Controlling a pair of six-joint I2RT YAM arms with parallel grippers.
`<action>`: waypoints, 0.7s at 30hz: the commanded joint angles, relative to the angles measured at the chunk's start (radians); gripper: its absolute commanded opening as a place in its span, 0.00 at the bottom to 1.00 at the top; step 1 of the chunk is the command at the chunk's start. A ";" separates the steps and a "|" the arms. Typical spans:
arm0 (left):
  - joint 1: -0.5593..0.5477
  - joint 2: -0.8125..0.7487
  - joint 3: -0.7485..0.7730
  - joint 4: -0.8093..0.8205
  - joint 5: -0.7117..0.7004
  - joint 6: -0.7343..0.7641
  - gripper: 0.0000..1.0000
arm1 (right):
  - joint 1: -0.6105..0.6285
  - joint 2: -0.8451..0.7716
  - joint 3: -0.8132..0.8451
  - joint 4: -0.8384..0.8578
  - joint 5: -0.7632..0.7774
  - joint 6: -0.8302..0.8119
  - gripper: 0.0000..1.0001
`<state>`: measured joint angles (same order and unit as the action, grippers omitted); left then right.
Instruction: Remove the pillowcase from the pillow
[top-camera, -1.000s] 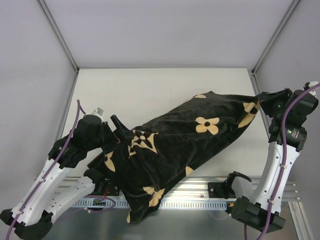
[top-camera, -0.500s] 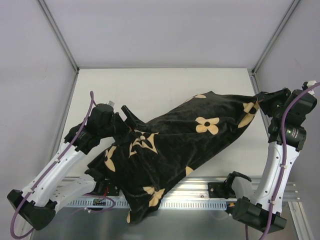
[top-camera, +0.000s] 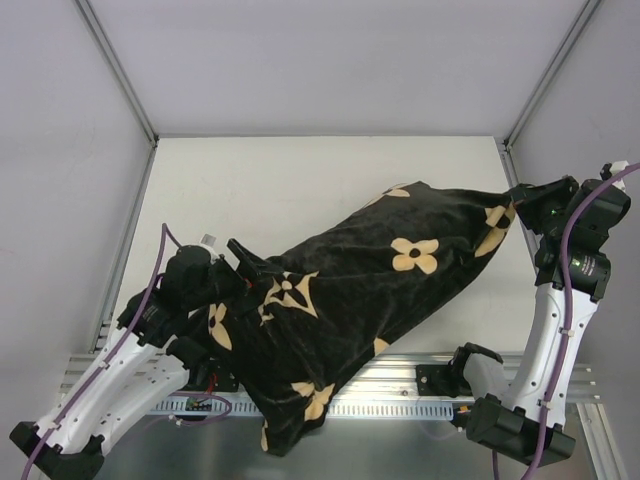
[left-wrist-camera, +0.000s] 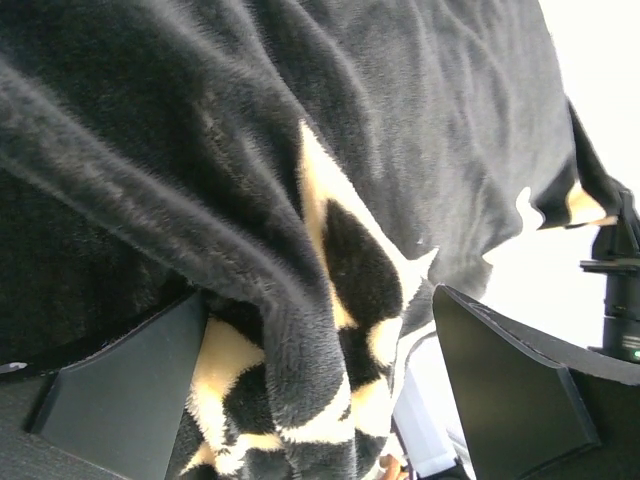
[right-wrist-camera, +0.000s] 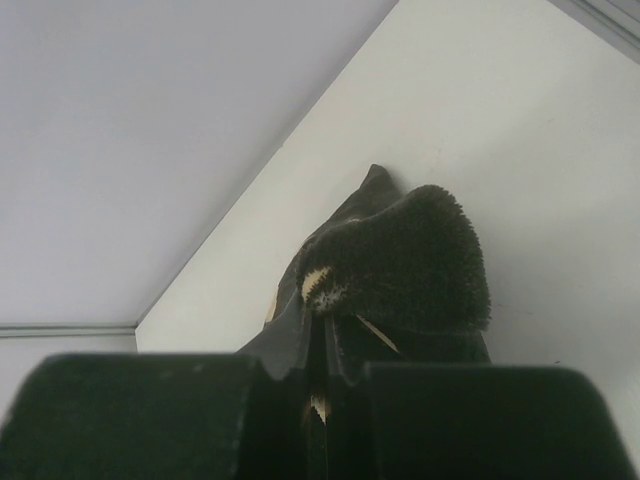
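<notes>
The robot's right gripper pinches the far corner of the pillowcase, away from the left gripper's fold, so it should open and grab the tan motif (top-camera: 288, 288) next to the left gripper.
The black pillowcase (top-camera: 370, 285) with tan flower motifs lies diagonally across the table, limp, with its lower end hanging over the front rail. The pillow is hidden inside it. My left gripper (top-camera: 250, 262) is open at the case's lower left. In the left wrist view a thick fold of the pillowcase (left-wrist-camera: 250, 150) lies between the wide-apart fingers (left-wrist-camera: 120, 390) of that gripper (left-wrist-camera: 318, 305). My right gripper (top-camera: 520, 196) is shut on the case's far right corner. In the right wrist view that gripper (right-wrist-camera: 330, 335) pinches the pillowcase corner (right-wrist-camera: 420, 250) high above the table.
The white table (top-camera: 300, 180) is bounded by grey walls at the left, back and right. An aluminium rail (top-camera: 420, 385) runs along the front edge by the arm bases. The right arm (left-wrist-camera: 620, 290) shows at the far right of the left wrist view.
My left gripper pushed up and right along the pillowcase, then drew back down and left. The case's lower end has sagged further over the rail. The right gripper has kept its hold.
</notes>
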<state>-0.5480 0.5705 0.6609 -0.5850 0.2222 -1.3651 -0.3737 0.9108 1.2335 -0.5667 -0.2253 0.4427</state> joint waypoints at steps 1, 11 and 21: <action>0.008 0.009 -0.026 0.051 -0.015 -0.052 0.97 | 0.010 -0.018 0.017 0.110 -0.022 -0.002 0.01; 0.008 0.164 0.035 0.349 -0.013 0.076 0.94 | 0.018 -0.021 0.024 0.091 -0.020 -0.015 0.01; 0.008 0.095 0.204 0.375 -0.133 0.258 0.93 | 0.025 -0.018 0.012 0.096 -0.023 -0.013 0.01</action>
<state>-0.5480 0.6674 0.8024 -0.3038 0.1276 -1.1942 -0.3573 0.9108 1.2331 -0.5663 -0.2249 0.4320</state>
